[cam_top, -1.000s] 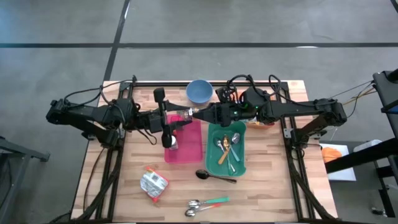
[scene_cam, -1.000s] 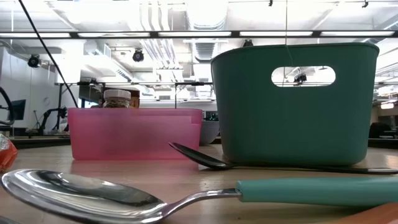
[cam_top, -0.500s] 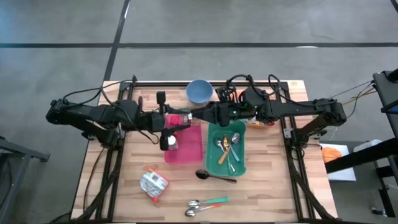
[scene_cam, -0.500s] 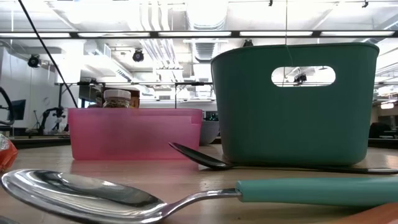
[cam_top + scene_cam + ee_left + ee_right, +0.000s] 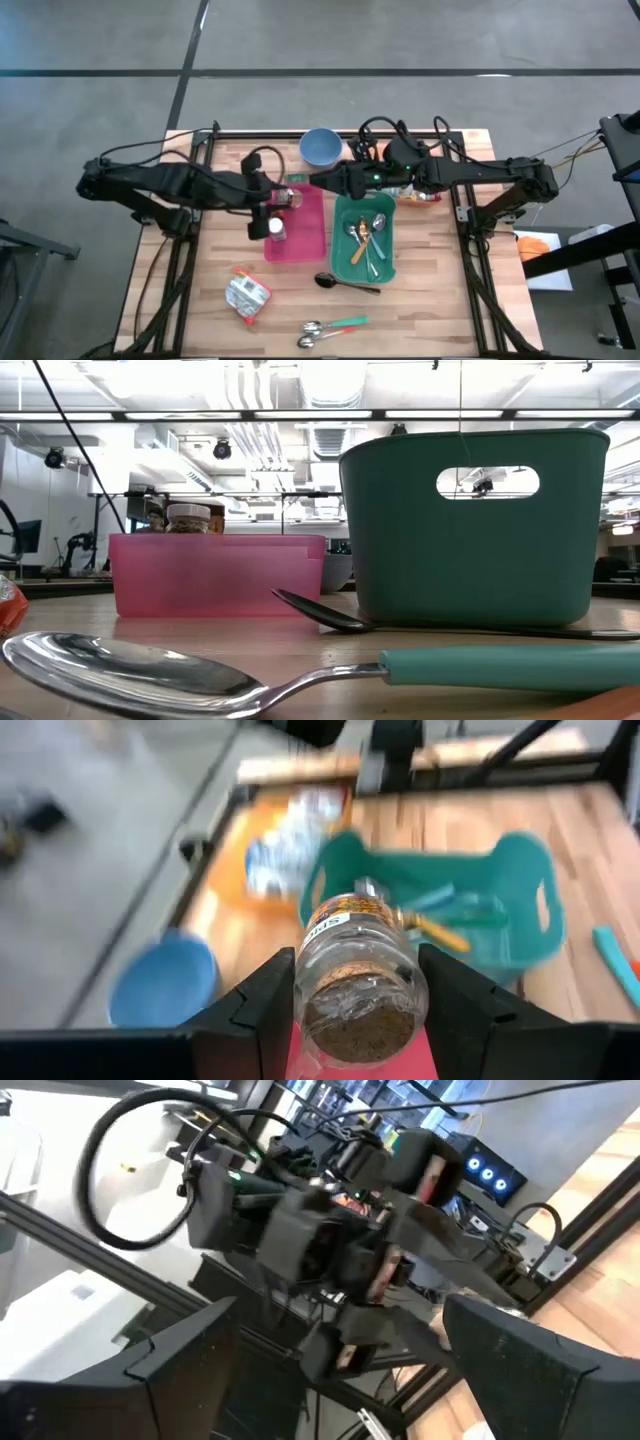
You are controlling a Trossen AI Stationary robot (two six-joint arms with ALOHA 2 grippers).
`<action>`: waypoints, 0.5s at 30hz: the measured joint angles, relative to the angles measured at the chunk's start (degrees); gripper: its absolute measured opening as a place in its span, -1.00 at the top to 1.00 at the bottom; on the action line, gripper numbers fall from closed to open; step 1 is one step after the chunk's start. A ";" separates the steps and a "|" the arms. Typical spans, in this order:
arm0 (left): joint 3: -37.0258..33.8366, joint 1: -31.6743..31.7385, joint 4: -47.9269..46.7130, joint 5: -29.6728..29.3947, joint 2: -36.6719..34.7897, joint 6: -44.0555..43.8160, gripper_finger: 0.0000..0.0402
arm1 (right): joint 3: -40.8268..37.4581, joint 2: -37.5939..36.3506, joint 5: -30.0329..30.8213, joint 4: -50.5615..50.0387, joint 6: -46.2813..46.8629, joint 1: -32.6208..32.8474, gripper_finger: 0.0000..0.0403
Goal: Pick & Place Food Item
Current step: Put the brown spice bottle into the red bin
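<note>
I will let the spice jar go with my left gripper in the pink bin's corner (image 5: pixel 272 256) closest to the foil packet, next to the other jar.
My left gripper (image 5: pixel 286 197) hangs above the far left of the pink bin (image 5: pixel 305 235) and is shut on a clear spice jar (image 5: pixel 360 975) with brown contents. My right gripper (image 5: pixel 318 180) is just to the jar's right, above the table. It stands open with nothing between its fingers (image 5: pixel 180 1370). Another jar (image 5: pixel 277 229) stands on its base in the pink bin, and its lid (image 5: pixel 188 517) shows over the bin's wall in the low view. A crumpled foil packet (image 5: pixel 247 297) lies on the table at the near left. My left gripper pinches the spice jar's round sides (image 5: pixel 300 970) between its two fingers (image 5: pixel 265 1005). They run along the jar, whose one end faces the wrist. The fingers slant downward from the table's left. The jar is lifted clear above the pink bin, tilted with them.
A teal bin (image 5: pixel 365 235) with several utensils stands right of the pink bin. A blue bowl (image 5: pixel 320 147) sits at the far edge. A black spoon (image 5: pixel 345 283), a teal-handled spoon and a red-orange-handled one lie near the front. An orange bin holding packets stands under the right arm.
My right gripper has opened and let go of the spice jar, staying in place. My left gripper has kept hold of the jar. It has rolled its wrist, tipped downward and sunk a little toward the pink bin, and the jar has turned with it.
</note>
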 joint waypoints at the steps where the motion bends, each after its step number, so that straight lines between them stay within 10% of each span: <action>1: 0.00 0.07 -1.70 0.17 0.57 -1.64 0.19 | 0.00 0.00 -0.03 -0.22 -0.05 -0.03 -0.70; 15: -0.02 0.11 -14.78 23.34 9.86 11.37 0.19 | -0.03 -3.99 -0.15 -5.67 -2.99 -0.43 -0.70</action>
